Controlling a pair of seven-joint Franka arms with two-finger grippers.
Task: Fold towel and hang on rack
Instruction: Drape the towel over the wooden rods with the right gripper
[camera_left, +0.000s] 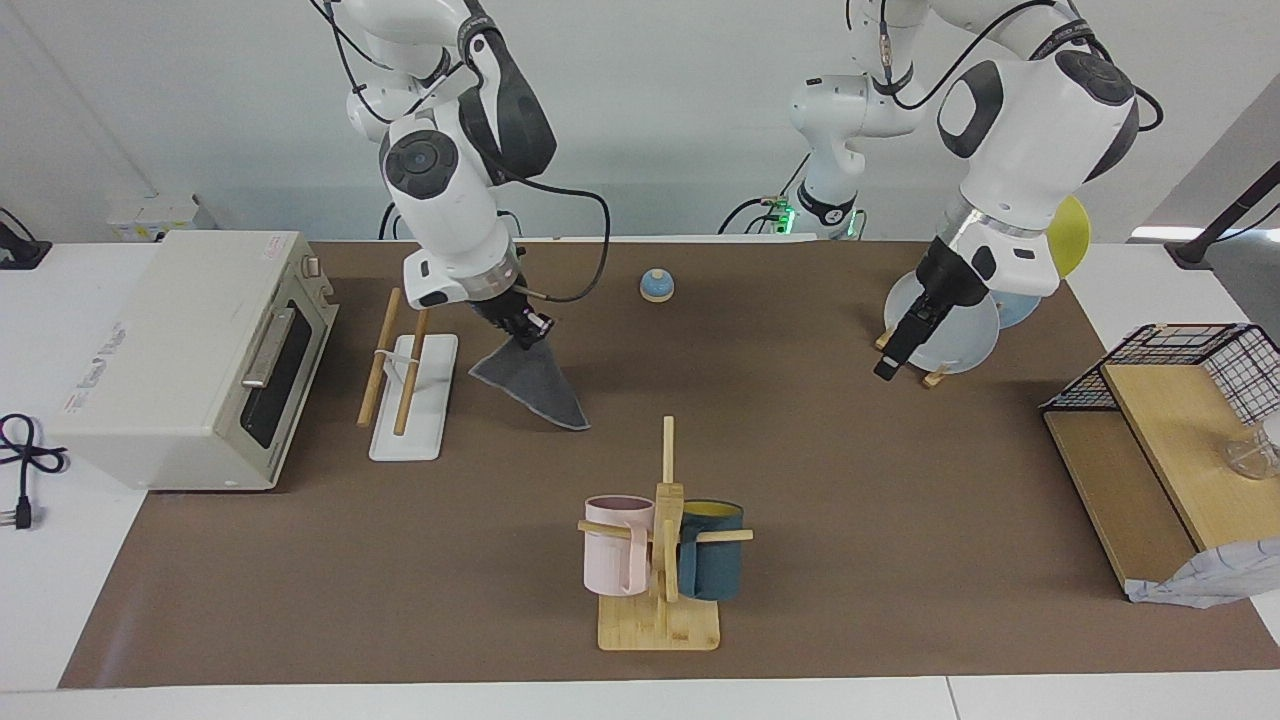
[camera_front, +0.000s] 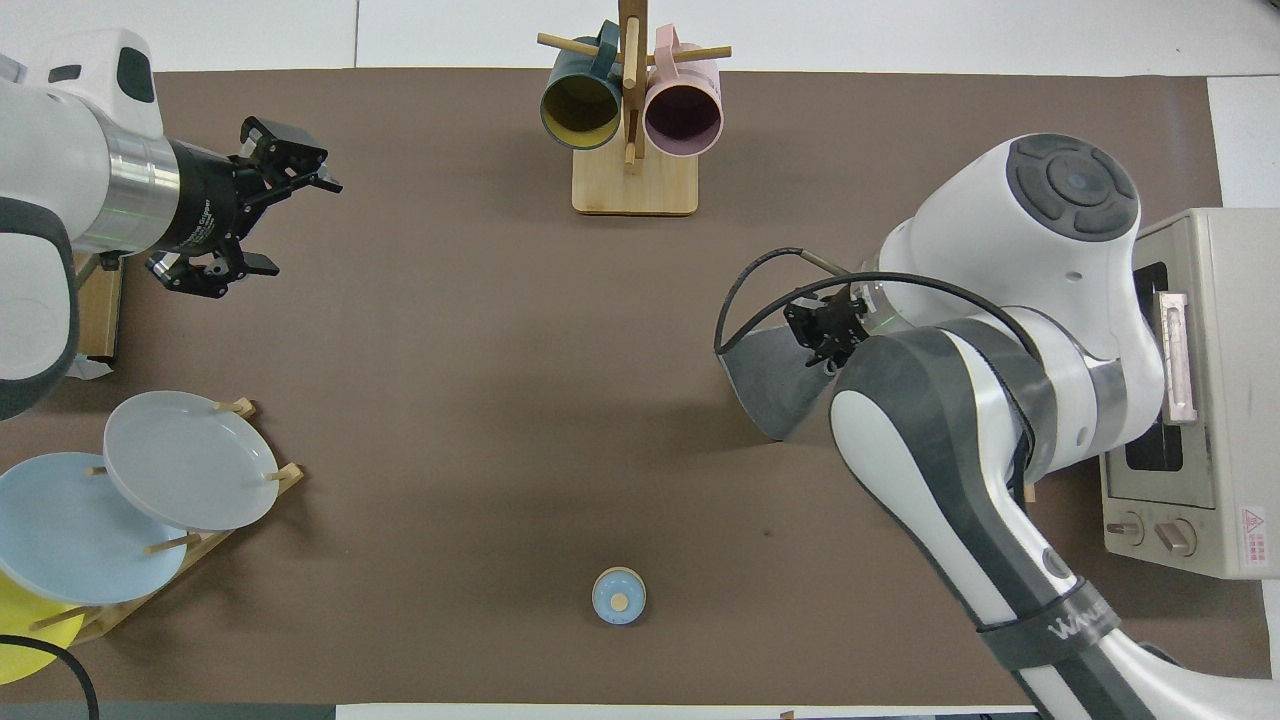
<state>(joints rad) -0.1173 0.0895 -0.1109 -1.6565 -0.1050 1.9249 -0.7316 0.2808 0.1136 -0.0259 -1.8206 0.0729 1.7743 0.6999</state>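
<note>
My right gripper is to let go of the towel over the wooden rods of the rack (camera_front: 969, 376) beside the toaster oven.
The towel (camera_left: 535, 385) shows its dark grey face. It hangs in a rough triangle from my right gripper (camera_left: 527, 330), which is shut on its top corner, and its low corner reaches the brown mat. The rack (camera_left: 405, 385), with a white base and two wooden rods, stands on the mat beside the towel, toward the right arm's end of the table. In the overhead view the towel (camera_front: 770, 385) hangs under my right gripper (camera_front: 825, 335), and the right arm hides the rack. My left gripper (camera_left: 890, 365) is open and empty, raised in front of the plate stand; the overhead view (camera_front: 300, 225) shows its fingers spread.
A toaster oven (camera_left: 190, 360) stands beside the rack at the right arm's end. A bamboo mug tree (camera_left: 660, 540) with two mugs stands farther from the robots. A small blue bell (camera_left: 656, 286), a plate stand with plates (camera_left: 945, 335) and a wire-and-wood shelf (camera_left: 1180, 400) also stand here.
</note>
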